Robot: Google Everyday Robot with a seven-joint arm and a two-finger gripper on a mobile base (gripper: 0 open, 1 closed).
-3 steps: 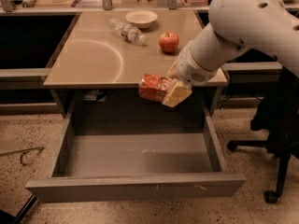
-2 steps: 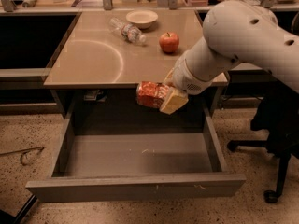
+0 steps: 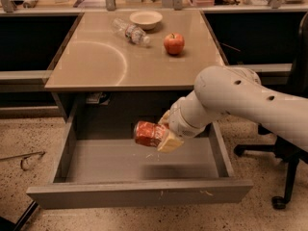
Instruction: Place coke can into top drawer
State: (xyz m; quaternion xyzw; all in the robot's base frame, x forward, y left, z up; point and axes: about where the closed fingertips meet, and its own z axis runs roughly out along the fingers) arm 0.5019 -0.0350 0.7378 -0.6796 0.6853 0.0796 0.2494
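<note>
The robot's gripper will let go of the coke can on the middle of the top drawer's grey bottom (image 3: 148, 145).
The top drawer (image 3: 139, 196) is pulled wide open under the tan desk (image 3: 96, 64); its grey floor shows bare. My gripper (image 3: 162, 134) is shut on the coke can (image 3: 148, 133), a red dented can held on its side. The can hangs inside the open drawer's space, a little above the floor, right of the middle. My white arm reaches in from the right.
On the desk top stand a red apple (image 3: 173, 43), a clear plastic bottle (image 3: 130, 32) lying on its side and a white bowl (image 3: 146, 19). An office chair base (image 3: 279, 177) stands at the right of the drawer. A cable lies on the floor at left.
My arm has moved down and toward the drawer's front with the can, from the desk's edge level into the drawer's open space.
</note>
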